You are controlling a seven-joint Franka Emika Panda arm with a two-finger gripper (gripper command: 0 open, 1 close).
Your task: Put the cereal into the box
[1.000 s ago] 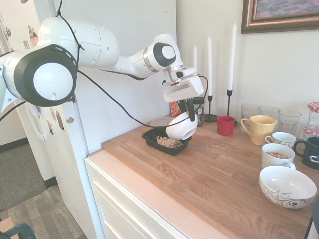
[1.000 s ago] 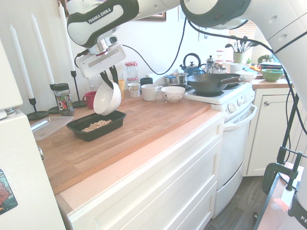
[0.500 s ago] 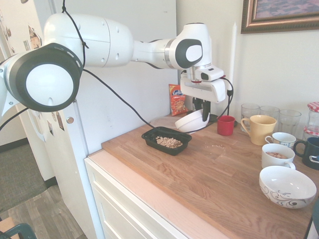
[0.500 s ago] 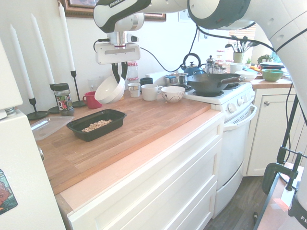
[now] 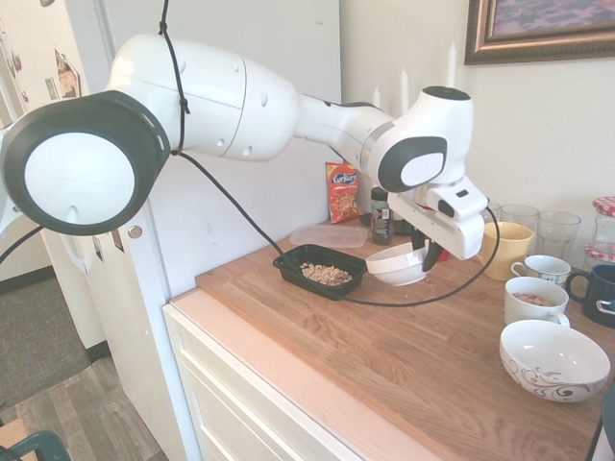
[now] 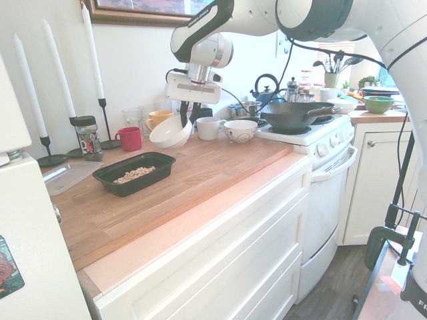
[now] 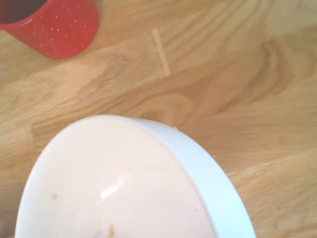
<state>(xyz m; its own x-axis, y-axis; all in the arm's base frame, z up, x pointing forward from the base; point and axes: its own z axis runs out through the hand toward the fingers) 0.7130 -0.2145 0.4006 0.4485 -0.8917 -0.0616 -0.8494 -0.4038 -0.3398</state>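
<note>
My gripper has the white bowl to place. Next, I set it down on the wooden counter (image 6: 193, 151) between the black box and the patterned bowl.
The cereal (image 5: 327, 275) (image 6: 133, 174) lies as a tan heap inside the box (image 5: 296, 255) (image 6: 143, 185), a shallow black tray on the wooden counter. My gripper (image 5: 428, 254) (image 6: 185, 121) is shut on the rim of a white bowl (image 5: 397, 264) (image 6: 170, 133). It holds the bowl nearly upright, just above the counter, beside the box on the side towards the mugs. In the wrist view the bowl (image 7: 124, 183) holds only a few crumbs.
A red cup (image 6: 129, 139) (image 7: 54, 25) and a yellow mug (image 5: 507, 248) stand behind the bowl. White cups (image 5: 535, 300), a patterned bowl (image 5: 553, 358) and glasses crowd that end. A clear lid (image 5: 327, 234), snack bag (image 5: 343, 192), spice jar (image 6: 86, 138) and candles sit behind the box.
The arm has swung the white bowl away from above the box towards the mugs, turning it from tipped to nearly upright and lowering it close to the counter.
</note>
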